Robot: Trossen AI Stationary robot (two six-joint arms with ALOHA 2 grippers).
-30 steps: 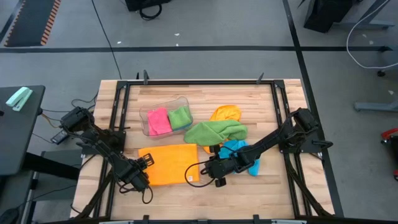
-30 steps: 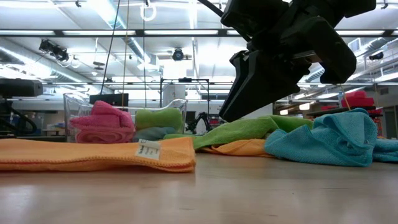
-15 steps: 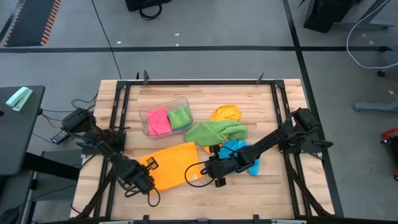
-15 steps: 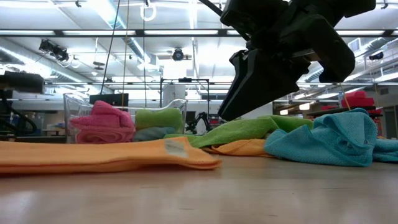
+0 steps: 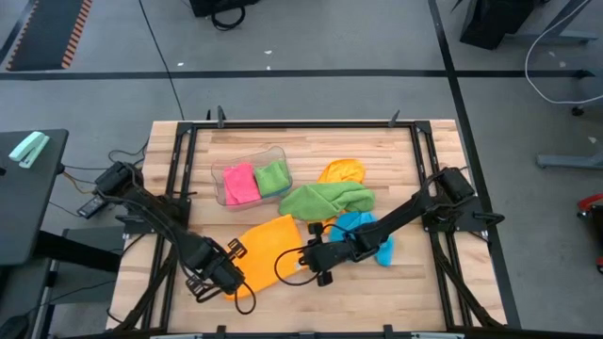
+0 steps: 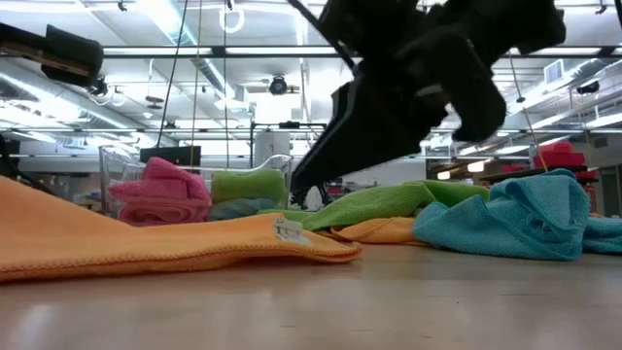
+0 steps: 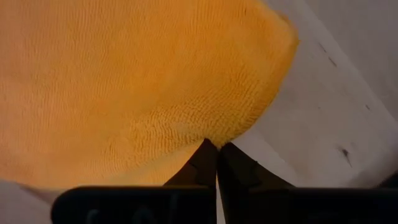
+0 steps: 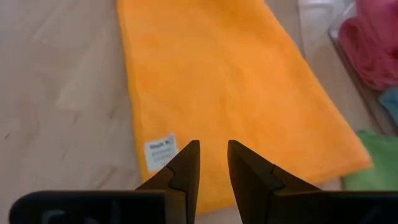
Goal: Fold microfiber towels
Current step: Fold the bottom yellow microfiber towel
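The orange towel has a raised end. Next, my left gripper lets go of that end on the towel's flat part [image 5: 280, 265] beside my right gripper.
An orange towel [image 5: 268, 250] lies slantwise at the table's near middle. Its left end is raised and its right end, with a white label [image 6: 289, 230], rests on the wood. My left gripper [image 5: 229, 268] is shut on the raised end and points down. My right gripper [image 8: 213, 146] is open by a narrow gap. It slants down over the towel's right end beside the label [image 8: 158, 151], and I see no touch in the low view. Green [image 5: 325, 200], blue [image 5: 363, 231] and a second orange towel [image 5: 341, 171] lie heaped behind. My left gripper pinches the orange towel's edge [image 7: 208, 134] between its two fingers, close to a rounded corner of the left end. The fingers come from above, pointing down. That end hangs lifted [image 6: 39, 209] and the cloth slopes down to its right end on the table.
A clear tub [image 5: 226, 169] at the far left holds a folded pink towel [image 5: 240, 184] and a green one [image 5: 273, 177]. A black frame [image 5: 184, 188] runs along the table's edges. Bare wood shows at the near right [image 5: 396, 292].
My left gripper has risen and gone toward the table's right and near edge, carrying the orange towel's left end. The towel, which lay flat and square to the table, now slopes up at its left and lies slantwise. My right gripper has moved a little to the left.
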